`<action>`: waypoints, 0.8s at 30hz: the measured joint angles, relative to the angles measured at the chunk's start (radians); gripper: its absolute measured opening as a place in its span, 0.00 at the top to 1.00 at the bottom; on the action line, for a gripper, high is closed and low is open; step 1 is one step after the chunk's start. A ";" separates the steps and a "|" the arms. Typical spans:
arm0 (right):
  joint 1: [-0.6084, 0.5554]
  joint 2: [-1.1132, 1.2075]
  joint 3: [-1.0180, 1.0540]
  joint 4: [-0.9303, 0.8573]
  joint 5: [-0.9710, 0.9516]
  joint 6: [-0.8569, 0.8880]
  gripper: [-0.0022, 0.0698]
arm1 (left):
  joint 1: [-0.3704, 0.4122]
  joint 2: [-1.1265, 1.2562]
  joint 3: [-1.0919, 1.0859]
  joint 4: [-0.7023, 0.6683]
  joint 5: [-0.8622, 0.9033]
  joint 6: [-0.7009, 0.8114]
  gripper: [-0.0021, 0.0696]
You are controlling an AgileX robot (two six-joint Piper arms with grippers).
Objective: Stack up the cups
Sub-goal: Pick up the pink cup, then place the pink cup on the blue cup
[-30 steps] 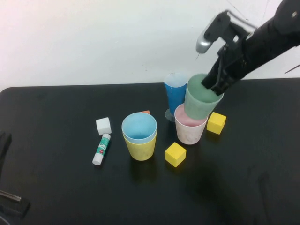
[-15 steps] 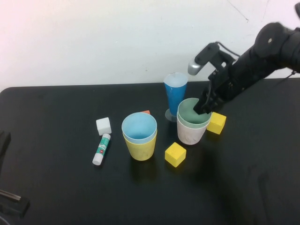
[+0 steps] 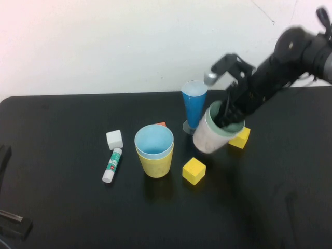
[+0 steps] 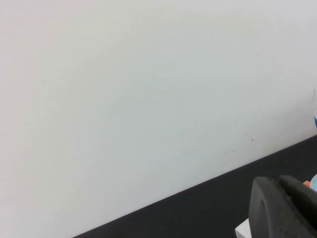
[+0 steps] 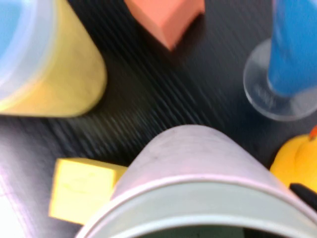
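Note:
The pale pink cup, with the pale green cup nested inside it, will go down into the light blue cup (image 3: 154,140), set there by my right gripper.
The pale green cup (image 3: 224,123) sits nested in the pale pink cup (image 3: 206,140). My right gripper (image 3: 225,115) is shut on their shared rim, and the pair hangs tilted just above the table. In the right wrist view the pink cup (image 5: 193,158) and the green cup's rim (image 5: 198,206) fill the foreground, with one finger (image 5: 304,191) outside the pink wall. The light blue cup (image 3: 154,140) stands nested in the yellow cup (image 3: 155,165) to the left. My left gripper (image 4: 281,198) is shut on nothing, high above the table's left side.
A tall blue cone glass (image 3: 194,106) stands just behind the held cups. One yellow cube (image 3: 194,170) lies in front of them and another (image 3: 239,137) beside them. An orange block (image 3: 162,124), a white cube (image 3: 114,139) and a glue stick (image 3: 112,165) lie further left.
The green cup came down into the pink cup. The right gripper then took both by the rim, and the pair is now tipped and raised. The left arm has not moved.

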 joint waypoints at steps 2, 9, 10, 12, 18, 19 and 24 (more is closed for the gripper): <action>0.000 -0.008 -0.063 0.000 0.068 0.023 0.87 | 0.000 0.000 0.000 -0.001 0.000 0.000 0.97; 0.054 -0.056 -0.328 0.031 0.258 0.070 0.87 | 0.000 0.000 0.000 -0.002 -0.001 0.000 0.97; 0.077 -0.061 -0.351 0.031 0.260 0.071 0.87 | 0.000 0.000 0.000 -0.002 -0.001 0.000 0.97; 0.133 -0.065 -0.369 0.033 0.258 0.071 0.87 | 0.000 0.000 0.000 -0.002 -0.001 0.000 0.97; 0.274 -0.019 -0.374 -0.141 0.191 0.072 0.87 | 0.000 0.000 0.000 -0.006 -0.001 -0.002 0.97; 0.287 -0.006 -0.374 -0.183 0.191 0.072 0.87 | 0.000 0.000 0.000 -0.006 -0.001 -0.002 0.97; 0.300 0.042 -0.374 -0.237 0.174 0.072 0.87 | 0.000 0.000 0.000 -0.013 -0.001 -0.002 0.97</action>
